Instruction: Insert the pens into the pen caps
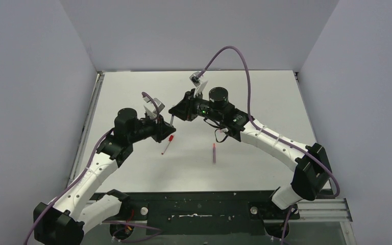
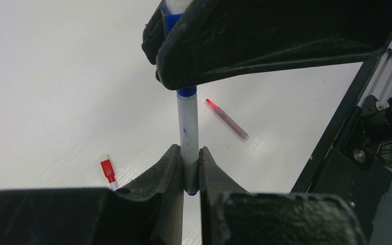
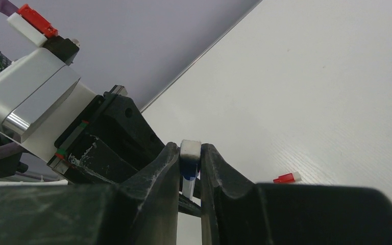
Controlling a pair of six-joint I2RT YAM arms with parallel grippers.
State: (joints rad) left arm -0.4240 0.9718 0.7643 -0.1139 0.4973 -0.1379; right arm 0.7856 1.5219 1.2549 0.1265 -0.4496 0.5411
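Note:
My left gripper is going to let go of the blue-tipped pen. It will leave it on the table (image 1: 176,147) (image 2: 137,171) close beside the red-tipped pen, facing the pinkish-red pen.
My left gripper (image 2: 189,168) is shut on the whitish barrel of the blue-tipped pen (image 2: 188,133) and holds it above the table. My right gripper (image 3: 189,158) is shut on the blue cap (image 3: 189,162), which has a white end. The cap sits over the pen's blue end (image 2: 186,92). The two grippers meet at mid table (image 1: 171,120). The red-tipped pen (image 1: 167,145) lies below them with the red cap (image 2: 106,167) on its end. The pinkish-red pen (image 1: 214,152) lies to the right. I cannot make out a separate pale pink cap.
The white table (image 1: 265,102) is enclosed by grey walls on three sides. A black rail (image 1: 199,204) with the arm bases runs along the near edge. A purple cable (image 1: 235,56) loops above the right arm.

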